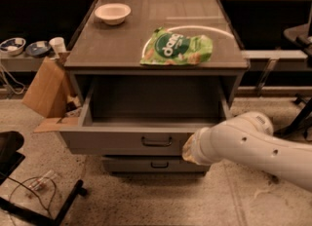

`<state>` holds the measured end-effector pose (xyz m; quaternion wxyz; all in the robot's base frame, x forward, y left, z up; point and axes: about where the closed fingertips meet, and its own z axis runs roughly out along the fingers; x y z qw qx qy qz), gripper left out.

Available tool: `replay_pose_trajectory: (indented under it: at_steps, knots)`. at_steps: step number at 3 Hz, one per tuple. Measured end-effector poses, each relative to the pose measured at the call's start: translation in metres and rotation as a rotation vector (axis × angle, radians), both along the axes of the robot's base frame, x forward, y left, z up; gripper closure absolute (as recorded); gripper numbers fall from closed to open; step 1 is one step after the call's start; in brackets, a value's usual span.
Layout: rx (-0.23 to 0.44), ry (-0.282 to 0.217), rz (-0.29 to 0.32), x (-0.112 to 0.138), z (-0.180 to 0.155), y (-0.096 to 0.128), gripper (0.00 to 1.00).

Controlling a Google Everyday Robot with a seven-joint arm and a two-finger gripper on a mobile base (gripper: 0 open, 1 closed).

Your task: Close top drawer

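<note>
Once the gripper lets go, the top drawer will rest shut, its front panel flush in the grey cabinet (143,108) below the cabinet's top.
The top drawer (122,142) of the grey cabinet is pulled far out, and its deep inside shows nothing in it. Its small dark handle (157,142) sits at the centre of the front panel. My white arm comes in from the lower right. My gripper (187,149) is at the arm's end, against the drawer's front panel just right of the handle and mostly hidden by the arm.
A lower drawer (153,164) sits shut under the open one. On the cabinet top (107,49) lie a green snack bag (178,48) and a white bowl (112,12). A cardboard box (46,91) stands at the left. A black chair base (29,205) and cables lie on the floor at the lower left.
</note>
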<state>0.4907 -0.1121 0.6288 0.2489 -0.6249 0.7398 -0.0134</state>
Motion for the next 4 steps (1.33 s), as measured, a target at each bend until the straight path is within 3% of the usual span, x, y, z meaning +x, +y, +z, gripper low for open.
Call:
replay_pose_trajectory:
  at_steps: [1, 2, 3, 4]
  knots:
    - [0.029, -0.015, -0.012, 0.044, -0.016, -0.008, 1.00]
    - [0.033, -0.015, -0.013, 0.054, -0.022, -0.011, 1.00]
    - [0.042, -0.008, -0.024, 0.084, -0.031, -0.019, 1.00]
    - [0.042, 0.081, -0.035, 0.128, -0.081, -0.040, 1.00]
